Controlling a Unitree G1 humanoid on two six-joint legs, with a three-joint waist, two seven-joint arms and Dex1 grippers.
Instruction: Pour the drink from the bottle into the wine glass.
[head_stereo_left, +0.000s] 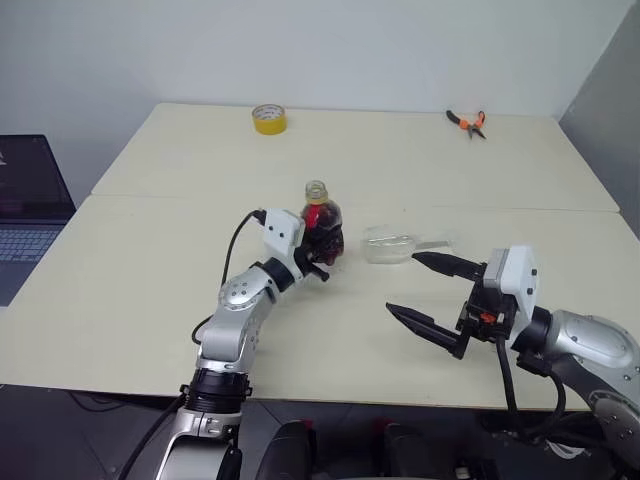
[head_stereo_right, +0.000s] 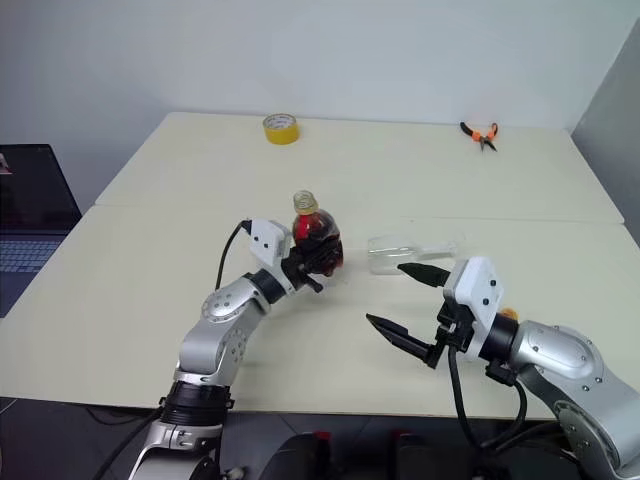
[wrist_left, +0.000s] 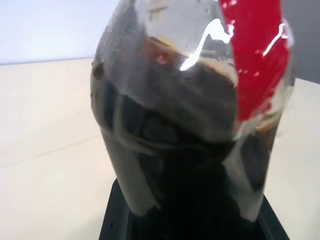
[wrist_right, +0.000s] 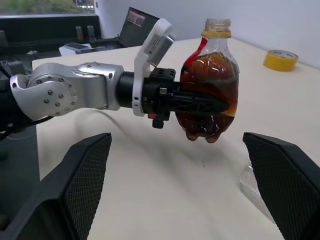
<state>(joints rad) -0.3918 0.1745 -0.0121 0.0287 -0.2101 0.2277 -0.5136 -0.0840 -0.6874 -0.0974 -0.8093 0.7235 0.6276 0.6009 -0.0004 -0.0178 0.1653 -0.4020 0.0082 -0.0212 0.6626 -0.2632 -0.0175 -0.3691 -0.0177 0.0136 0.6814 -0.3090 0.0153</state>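
Note:
Next, I let go of the bottle with my left gripper on the near side of the table seam (head_stereo_left: 264, 232), straight before the yellow tape roll. The bottle is upright, a little above the table.
The bottle (head_stereo_left: 322, 225) is small and clear, with dark brown drink in it, a red label strip and a yellow ring at its open neck. It stands upright, a little above the table in the right wrist view. My left gripper (head_stereo_left: 322, 257) is shut on the bottle's (wrist_right: 210, 90) belly from the left. The wine glass (head_stereo_left: 388, 244) lies on its side on the table just right of the bottle, its stem pointing right. My right gripper (head_stereo_left: 402, 283) hangs open in front of the glass, its fingers (wrist_right: 75, 185) spread wide and pointing at the bottle, holding nothing.
A yellow tape roll (head_stereo_left: 268, 118) lies at the far edge of the table (head_stereo_left: 150, 290), and orange-handled pliers (head_stereo_left: 466, 122) lie at the far right. A laptop (head_stereo_left: 30, 205) sits beyond the table's left side. A seam crosses the tabletop behind the bottle.

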